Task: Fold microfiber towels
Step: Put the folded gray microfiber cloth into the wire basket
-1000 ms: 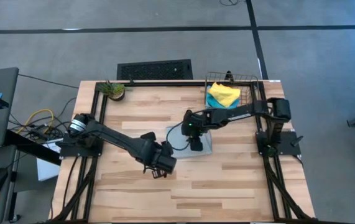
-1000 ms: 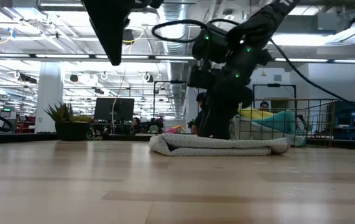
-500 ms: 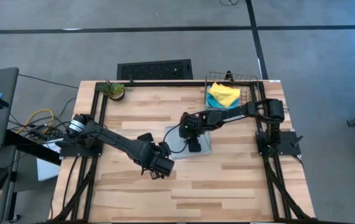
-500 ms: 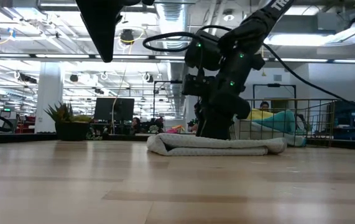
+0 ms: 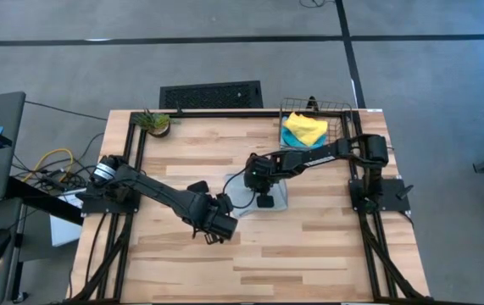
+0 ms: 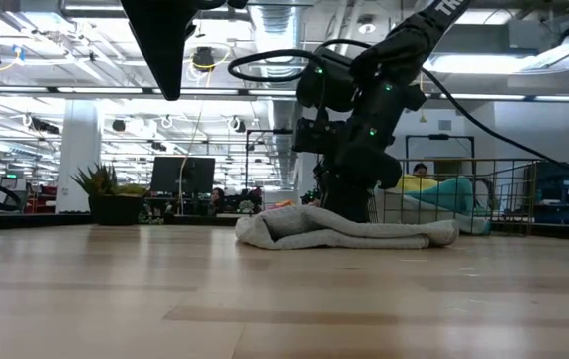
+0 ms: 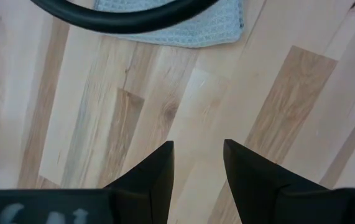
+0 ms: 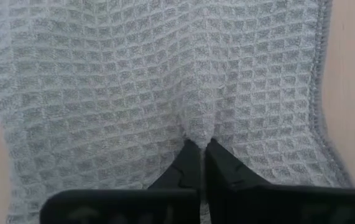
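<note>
I can see my right gripper pinches only a shallow fold of the towel's top, so it should open and take a thicker bunch (image 8: pixel 199 111) of the towel before it lifts the towel toward the basket.
A grey-green microfiber towel (image 5: pixel 236 188) lies folded in several layers at the table's middle; its waffle weave fills the right wrist view (image 8: pixel 165 74). My right gripper (image 8: pixel 201 148) stands over it, pointing down, shut on a pinch of its top. My left gripper (image 7: pixel 199 149) hangs open above bare wood on the towel's near-left side (image 5: pixel 225 225), touching nothing. A yellow towel (image 5: pixel 307 127) lies on a cyan-blue one (image 5: pixel 291 140) in the wire basket. My right gripper pinches a small ridge of the towel's top layer (image 8: pixel 199 129) between its two fingertips, about mid-width of the cloth, coming from above and pointing down. The pinched cloth puckers into a low hump (image 6: pixel 304 213), and the rest of the towel lies on the table.
The wire basket (image 5: pixel 336 114) stands at the far right corner and a small potted plant (image 5: pixel 155 124) at the far left. Bare wood lies on the near half of the table (image 5: pixel 309 254). In the low view, people and desks show in the room beyond.
My right gripper has shifted slightly toward the table's left over the towel and then shut on its top. The towel's upper layer, flat before, now bulges up in a hump under the fingers, while its edges stay on the table.
</note>
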